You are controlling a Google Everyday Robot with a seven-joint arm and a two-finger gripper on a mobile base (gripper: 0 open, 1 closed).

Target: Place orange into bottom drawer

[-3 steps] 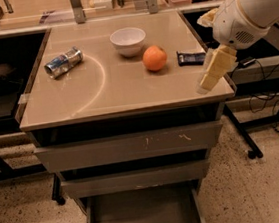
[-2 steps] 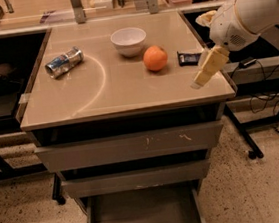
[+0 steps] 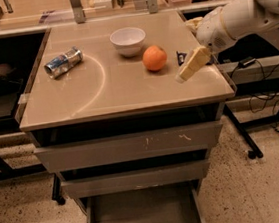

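The orange is next, and my gripper will go to it and close on the orange's side (image 3: 162, 59) that faces away from the white bowl.
The orange (image 3: 154, 58) sits on the beige cabinet top (image 3: 102, 92), just right of a white bowl (image 3: 128, 41). My gripper (image 3: 182, 77) comes in from the right on a white arm and hangs over the top's right part, a short way right of and nearer than the orange, not touching it. The bottom drawer (image 3: 141, 219) is pulled open at the lower edge of the view, showing a flat grey floor with nothing in it.
A crushed can (image 3: 63, 62) lies on its side at the left of the top. A small dark packet (image 3: 180, 57) lies behind my gripper. Two shut drawer fronts are above the open drawer; the upper one (image 3: 128, 146) has white scratches. Black desks stand on both sides.
My gripper has moved left and a little away from the right edge, closer to the orange. The orange, bowl and can have not moved.
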